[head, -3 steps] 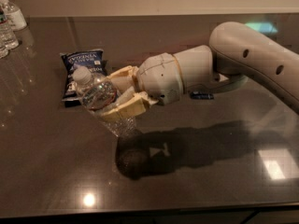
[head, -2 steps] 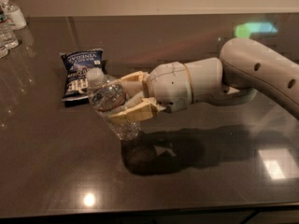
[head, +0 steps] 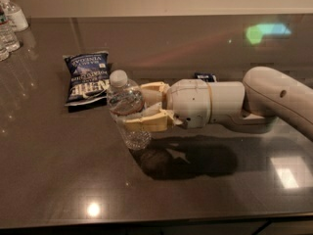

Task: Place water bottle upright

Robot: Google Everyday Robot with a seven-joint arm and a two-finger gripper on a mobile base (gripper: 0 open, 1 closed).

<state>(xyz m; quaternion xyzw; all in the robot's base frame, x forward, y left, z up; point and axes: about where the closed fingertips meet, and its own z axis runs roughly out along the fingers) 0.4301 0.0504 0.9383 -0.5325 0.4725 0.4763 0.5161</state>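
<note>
I need to release the water bottle upright on the dark table (head: 139, 149) before the chip bag.
The water bottle (head: 126, 102) is a clear ribbed plastic bottle with a white cap at its top. It stands nearly upright, leaning slightly left, with its base low over the dark table (head: 58, 170). My gripper (head: 142, 104) reaches in from the right and is shut on the bottle's middle, one cream finger (head: 146, 122) in front and one behind. The label band is partly hidden by the fingers, with its reddish edge in plain view. The white arm (head: 244, 102) stretches off to the right.
A dark blue chip bag (head: 87, 77) lies flat just behind and left of the bottle. A white pump-top bottle (head: 13, 12) and small clear bottles (head: 7, 35) stand at the far left corner. A small dark object (head: 204, 76) lies behind the arm.
The gripper has carried the bottle to the right and away from the chip bag, and the bottle has turned more upright. The arm has drawn back to the right.
</note>
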